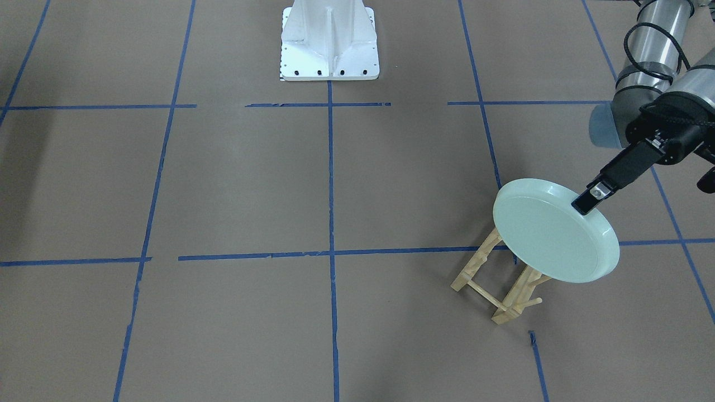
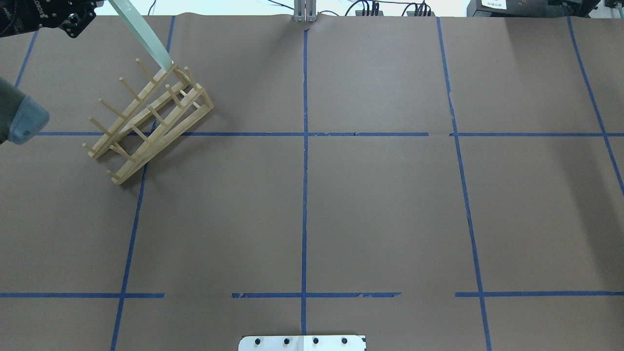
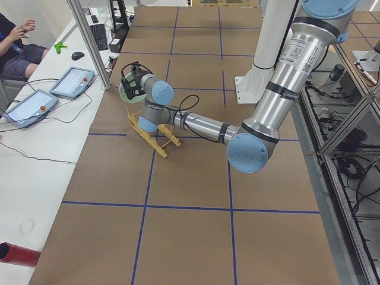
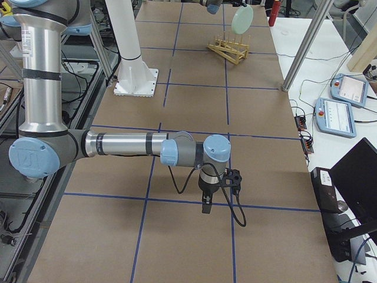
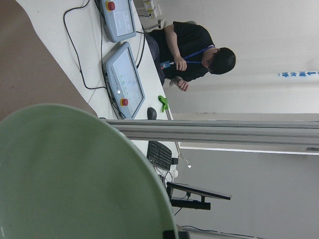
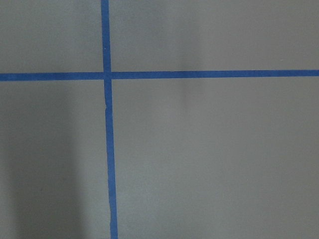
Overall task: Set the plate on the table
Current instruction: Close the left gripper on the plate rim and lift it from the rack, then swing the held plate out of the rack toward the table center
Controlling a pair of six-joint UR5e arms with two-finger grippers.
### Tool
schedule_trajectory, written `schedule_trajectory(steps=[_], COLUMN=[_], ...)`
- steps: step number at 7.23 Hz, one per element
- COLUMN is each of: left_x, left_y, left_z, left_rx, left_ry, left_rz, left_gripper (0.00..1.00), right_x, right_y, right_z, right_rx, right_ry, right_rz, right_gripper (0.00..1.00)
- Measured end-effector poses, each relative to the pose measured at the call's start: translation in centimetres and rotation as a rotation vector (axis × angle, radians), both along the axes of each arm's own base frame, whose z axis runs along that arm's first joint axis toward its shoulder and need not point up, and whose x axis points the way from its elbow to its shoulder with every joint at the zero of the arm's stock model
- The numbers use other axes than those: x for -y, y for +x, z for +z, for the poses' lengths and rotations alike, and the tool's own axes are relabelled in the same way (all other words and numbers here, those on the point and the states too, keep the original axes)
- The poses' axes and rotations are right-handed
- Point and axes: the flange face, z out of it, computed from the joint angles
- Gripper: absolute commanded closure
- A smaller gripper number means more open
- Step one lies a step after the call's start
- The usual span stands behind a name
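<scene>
The robot's left gripper needs to put the plate down on the brown table [image 1: 403, 196] between the wooden peg rack and the middle blue line. The plate is tilted over the rack's far end.
The pale mint-green plate [image 1: 553, 237] is tilted on edge over the far end of the wooden peg rack [image 1: 503, 285]. My left gripper [image 1: 591, 200] is shut on its upper rim. In the overhead view the plate [image 2: 144, 36] slants up from the rack [image 2: 146, 122], its lower edge at the end pegs. The plate fills the lower left of the left wrist view [image 5: 75, 174]. My right gripper [image 4: 204, 203] hangs low over the brown table [image 1: 251, 184], far from the plate. I cannot tell whether it is open or shut.
The white robot base [image 1: 329, 39] stands at the table's middle edge. A white side table with teach pendants [image 3: 71, 80] and a seated operator [image 5: 194, 45] lie beyond the rack. A metal post [image 3: 89, 41] rises near the plate.
</scene>
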Motion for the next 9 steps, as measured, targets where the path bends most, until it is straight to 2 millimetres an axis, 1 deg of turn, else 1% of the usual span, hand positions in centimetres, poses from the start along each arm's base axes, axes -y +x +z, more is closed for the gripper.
schedule_trajectory(steps=[1,2,3,4,5,6,7,9], left_x=[-0.5,-0.9,-1.1,-1.6,-2.5,-3.4,-4.4,-7.3], left_y=[-0.2,-0.3,-0.3,1.0,3.6,6.9,10.9,20.0], left_z=[-2.9,-7.1,-11.9,-15.2,-16.8,-17.8,-18.9,-21.7], left_rx=[0.036,0.107,0.211,0.309,0.404,0.498,0.591,0.827], left_ry=[-0.004,-0.005,-0.003,-0.004,0.005,0.021,0.028,0.038], left_rz=[0.016,0.008,-0.008,0.002,0.042,0.095,0.158,0.246], left_gripper=[1.0,1.0,1.0,1.0,1.0,1.0,1.0,1.0], right_x=[0.0,0.0,0.0,0.0,0.0,0.0,0.0,0.0], right_y=[0.0,0.0,0.0,0.0,0.0,0.0,0.0,0.0], right_z=[0.0,0.0,0.0,-0.1,0.0,0.0,0.0,0.0], right_rx=[0.0,0.0,0.0,0.0,0.0,0.0,0.0,0.0], right_ry=[0.0,0.0,0.001,0.002,0.001,0.001,0.001,0.001], right_rz=[0.0,0.0,0.0,0.001,0.001,0.001,0.001,0.001], right_gripper=[0.0,0.0,0.0,0.0,0.0,0.0,0.0,0.0])
